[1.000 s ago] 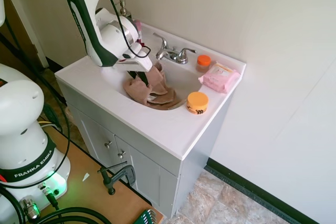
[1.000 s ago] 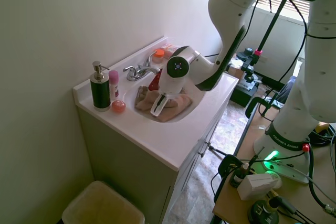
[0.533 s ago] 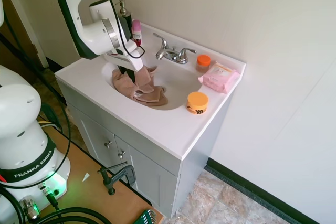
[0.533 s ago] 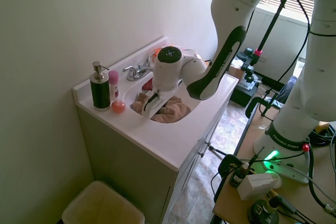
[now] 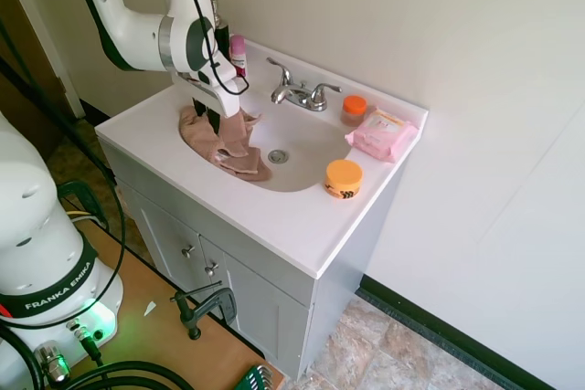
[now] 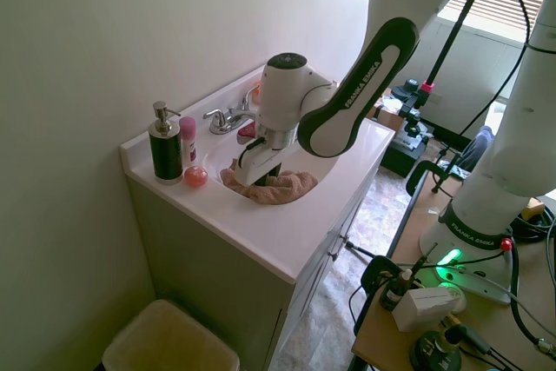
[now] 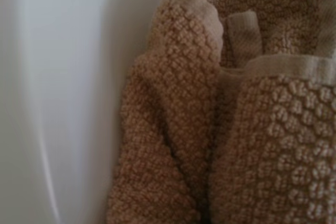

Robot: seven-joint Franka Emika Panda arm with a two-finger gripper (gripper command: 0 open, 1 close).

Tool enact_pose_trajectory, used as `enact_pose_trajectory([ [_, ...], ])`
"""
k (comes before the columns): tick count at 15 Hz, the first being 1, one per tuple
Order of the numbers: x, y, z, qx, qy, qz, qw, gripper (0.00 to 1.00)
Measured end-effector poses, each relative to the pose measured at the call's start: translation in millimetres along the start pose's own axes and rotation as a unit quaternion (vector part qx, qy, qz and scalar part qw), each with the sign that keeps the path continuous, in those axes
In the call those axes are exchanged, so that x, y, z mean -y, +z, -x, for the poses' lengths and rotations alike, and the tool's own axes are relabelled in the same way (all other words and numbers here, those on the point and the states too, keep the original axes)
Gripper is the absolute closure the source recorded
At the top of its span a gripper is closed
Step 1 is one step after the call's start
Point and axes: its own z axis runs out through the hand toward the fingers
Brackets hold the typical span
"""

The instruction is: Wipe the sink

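The tan towel, now bunched inside the basin, will be released by my gripper on the vanity corner that lies across the basin from the pink wipes pack (image 5: 149, 129).
The sink (image 5: 315, 145) is a glossy white oval basin set in a white vanity top, with a small metal drain (image 5: 278, 156) and a chrome faucet (image 5: 298, 93) behind it. A tan textured towel (image 5: 222, 142) lies bunched against the basin's left wall, inside its rim. My gripper (image 5: 214, 121) points down into the towel, shut on it. From the other side, the gripper (image 6: 261, 168) presses into the towel (image 6: 276, 187) at the basin's near-left part. The wrist view is filled by folds of the towel (image 7: 210, 129) beside the white sink wall (image 7: 58, 98).
An orange jar (image 5: 344, 178), a pink wipes pack (image 5: 382, 134) and a small orange-lidded jar (image 5: 354, 109) stand on the right of the vanity. A dark soap dispenser (image 6: 165, 147), a pink bottle (image 6: 188, 139) and a small pink round object (image 6: 196, 176) stand at the back left corner.
The gripper has dragged the towel across the basin from the middle to the left wall, uncovering the drain. The arm's wrist has swung left with it.
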Motion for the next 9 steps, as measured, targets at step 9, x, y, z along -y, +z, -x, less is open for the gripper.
enact_pose_trajectory([
  [9, -38, -83, 114, 0.005, -0.146, 0.002, 0.9892, 1.00],
])
